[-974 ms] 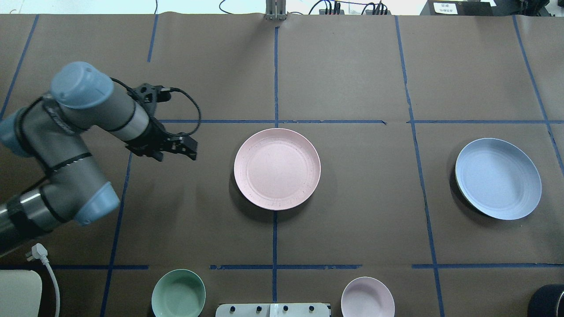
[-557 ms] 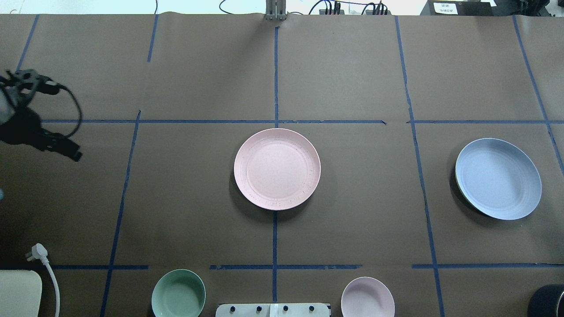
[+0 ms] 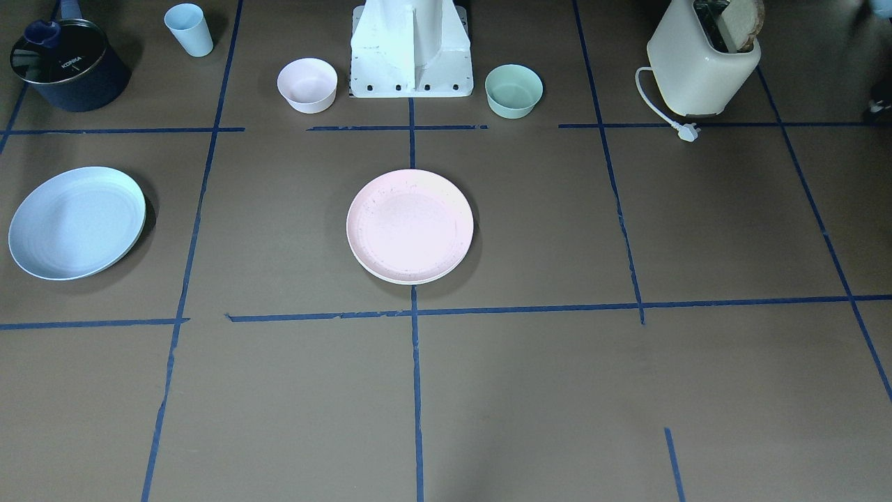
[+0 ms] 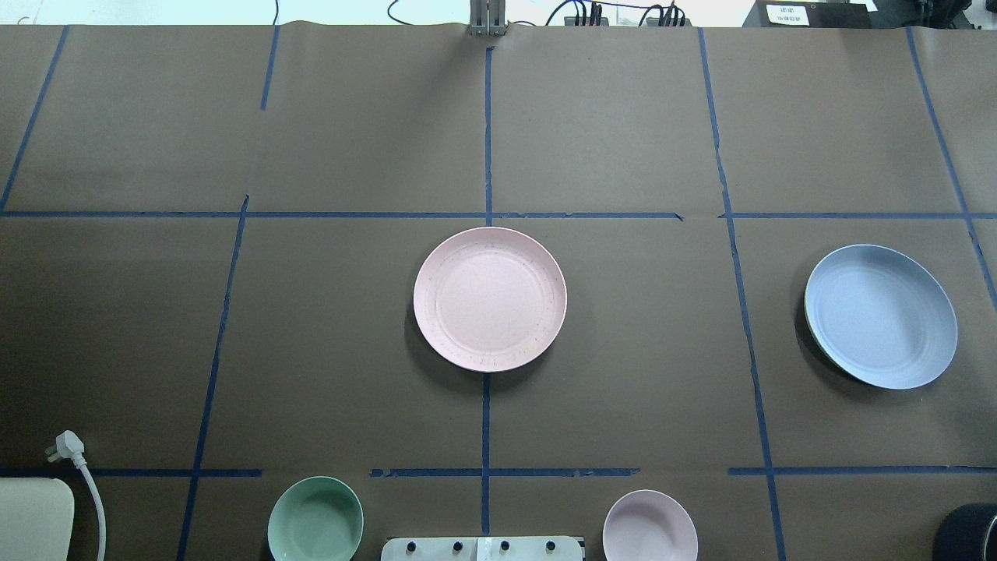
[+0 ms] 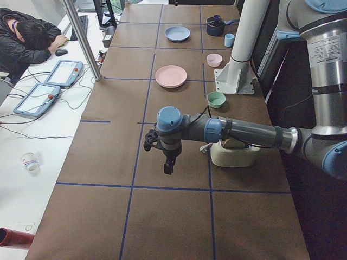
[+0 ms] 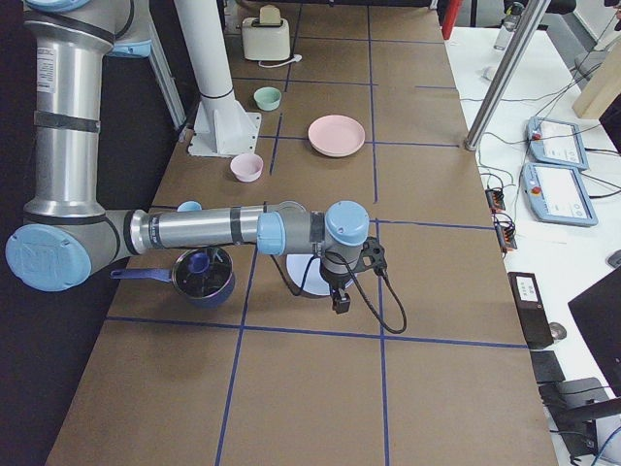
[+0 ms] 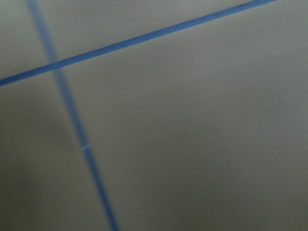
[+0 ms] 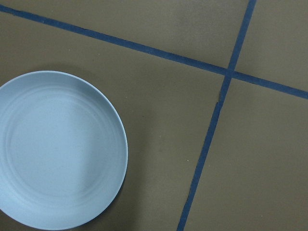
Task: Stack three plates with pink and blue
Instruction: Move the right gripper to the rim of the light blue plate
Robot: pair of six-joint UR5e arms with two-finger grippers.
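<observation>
The robot's right gripper needs to close on the light blue plate's rim (image 3: pixel 12 223) (image 8: pixel 125 171), on the side farthest from the pale pink plate.
The pale pink plate (image 4: pixel 490 298) lies at the table's centre; it also shows in the front-facing view (image 3: pixel 410 223), where a thin cream-white edge shows under its near rim. No separate cream-white plate is in view. The light blue plate (image 4: pixel 881 315) lies alone at the right and fills the lower left of the right wrist view (image 8: pixel 57 149). My left gripper (image 5: pixel 168 169) hangs over bare table far left of the plates. My right gripper (image 6: pixel 340 304) hangs to the right of the blue plate (image 6: pixel 303 279). I cannot tell whether either gripper is open or shut.
A mint-green bowl (image 4: pixel 315 520) and a small pink bowl (image 4: pixel 649 526) stand beside the robot base (image 3: pixel 411 49). A toaster (image 3: pixel 700 59), a dark pot (image 3: pixel 66 64) and a blue cup (image 3: pixel 189 29) stand along the robot's side. A person (image 5: pixel 27 38) sits beyond the table.
My left arm has drawn back leftward, out of the overhead view. The pink and blue plates have not moved.
</observation>
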